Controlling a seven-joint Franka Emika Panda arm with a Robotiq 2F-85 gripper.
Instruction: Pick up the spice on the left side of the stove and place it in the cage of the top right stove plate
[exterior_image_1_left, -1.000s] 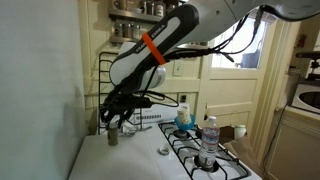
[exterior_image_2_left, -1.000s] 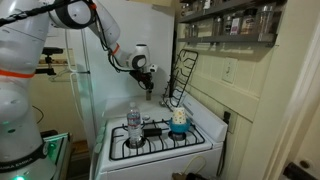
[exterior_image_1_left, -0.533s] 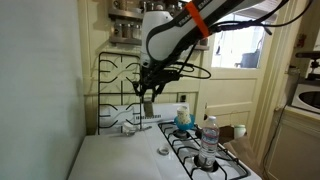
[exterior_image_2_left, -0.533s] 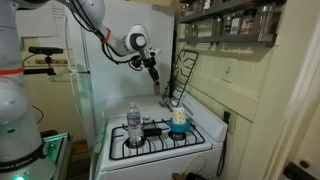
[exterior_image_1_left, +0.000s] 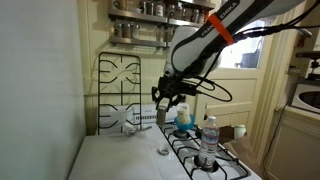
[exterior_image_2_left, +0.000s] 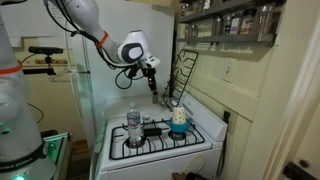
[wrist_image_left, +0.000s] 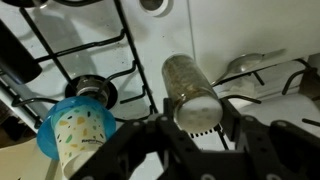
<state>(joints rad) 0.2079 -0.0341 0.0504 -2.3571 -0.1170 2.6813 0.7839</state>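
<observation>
Next, my gripper puts the spice inside the black grate (exterior_image_1_left: 185, 135) (wrist_image_left: 77, 62) next to the blue-and-white cup. It will let go of it on the side facing the water bottle.
My gripper (wrist_image_left: 195, 122) is shut on the spice (wrist_image_left: 190, 88), a small grey-silver shaker that I hold in the air over the back of the white stove (wrist_image_left: 235, 30). In both exterior views the gripper (exterior_image_1_left: 164, 103) (exterior_image_2_left: 152, 82) hangs above the stove (exterior_image_1_left: 190, 152) (exterior_image_2_left: 160, 140), with the spice (exterior_image_1_left: 162, 114) sticking down from the fingers. In the wrist view a black thin-barred grate (wrist_image_left: 95, 55) rings a round burner (wrist_image_left: 91, 90) just left of the spice.
A white cup (wrist_image_left: 75, 132) (exterior_image_1_left: 183, 118) (exterior_image_2_left: 178, 118) with coloured specks stands on the stove by that burner. A clear water bottle (exterior_image_1_left: 209, 141) (exterior_image_2_left: 133, 124) stands on a front burner. A tall grate panel leans against the back wall.
The gripper rose from the counter left of the stove with the spice in it and moved across to above the back of the stove.
</observation>
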